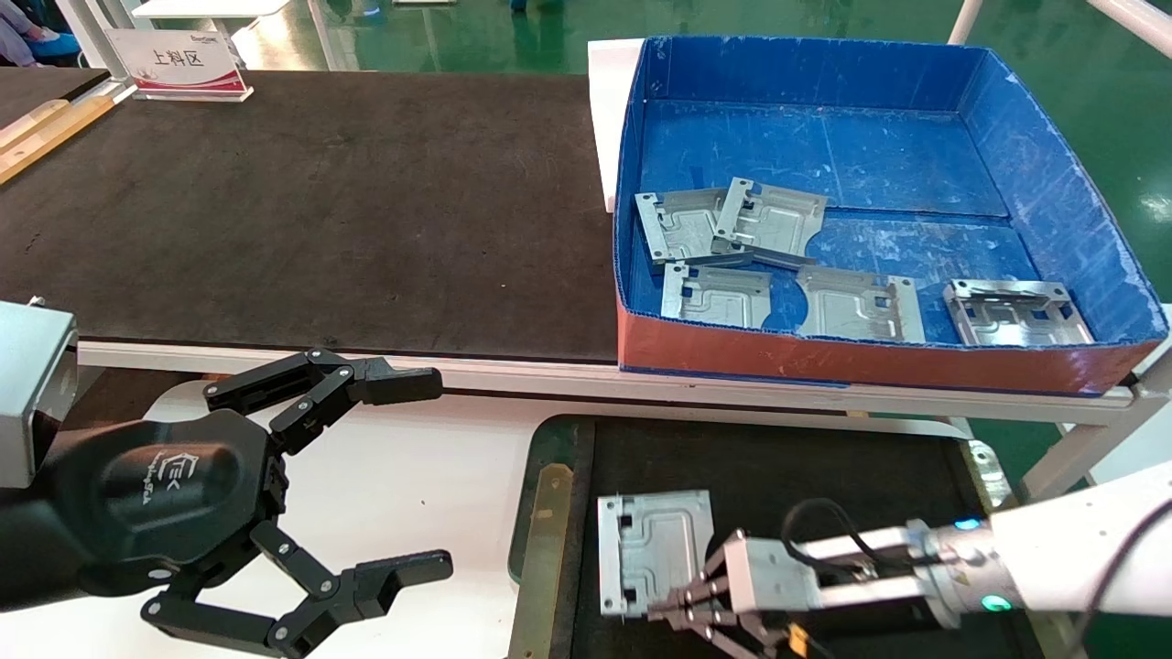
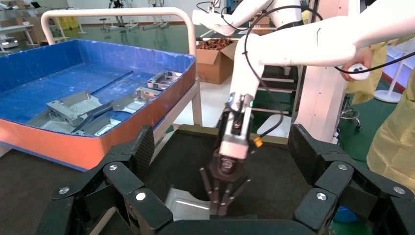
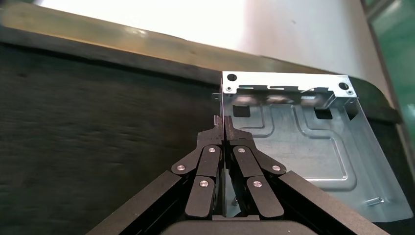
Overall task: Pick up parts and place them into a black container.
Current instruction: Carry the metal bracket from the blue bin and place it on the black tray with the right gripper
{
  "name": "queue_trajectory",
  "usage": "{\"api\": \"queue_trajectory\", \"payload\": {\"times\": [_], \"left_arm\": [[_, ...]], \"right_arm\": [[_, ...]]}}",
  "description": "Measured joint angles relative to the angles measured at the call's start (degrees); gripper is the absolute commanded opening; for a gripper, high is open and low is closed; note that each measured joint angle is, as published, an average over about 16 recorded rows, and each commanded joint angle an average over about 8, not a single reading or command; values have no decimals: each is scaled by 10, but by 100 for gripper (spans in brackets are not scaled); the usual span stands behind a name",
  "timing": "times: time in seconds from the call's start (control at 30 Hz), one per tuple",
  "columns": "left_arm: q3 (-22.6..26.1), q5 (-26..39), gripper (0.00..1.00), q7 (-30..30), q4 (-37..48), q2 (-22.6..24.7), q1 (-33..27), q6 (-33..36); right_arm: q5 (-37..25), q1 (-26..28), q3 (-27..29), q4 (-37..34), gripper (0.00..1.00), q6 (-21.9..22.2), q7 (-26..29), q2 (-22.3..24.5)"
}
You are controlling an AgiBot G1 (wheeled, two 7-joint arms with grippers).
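Note:
Next, my right gripper puts the silver-grey part down on the black felt [image 1: 639,507] [image 3: 320,144], where I need to have it beside the brass piece's far end.
My right gripper [image 1: 673,611] is shut on the edge of one silver-grey stamped part [image 1: 655,545]. The part is low over the far left of the black container [image 1: 806,467]. In the right wrist view the fingers [image 3: 223,122] pinch the part's thin side wall, and the part [image 3: 298,142] spreads to one side over the felt [image 3: 98,122]. Several more parts [image 1: 732,224] lie in the blue box [image 1: 870,361]. My left gripper [image 1: 366,476] is open and empty, parked left of the container.
The blue box stands on a raised table behind the container, its orange front wall toward me. A long black mat [image 1: 320,210] covers the table to its left. A brass strip [image 1: 549,513] runs along the container's left rim. A person in yellow stands behind [image 2: 391,147].

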Motion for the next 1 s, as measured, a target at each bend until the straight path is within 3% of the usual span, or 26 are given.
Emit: {"api": "queue_trajectory", "payload": {"times": [0.43,1.0], "left_arm": [[0,0,100,0,0,0,0,0],[0,0,100,0,0,0,0,0]], "right_arm": [[-23,42,-11,-144,0,26,-73,-69],[-28,70,-11,-256,0,59,-121,-115]]}}
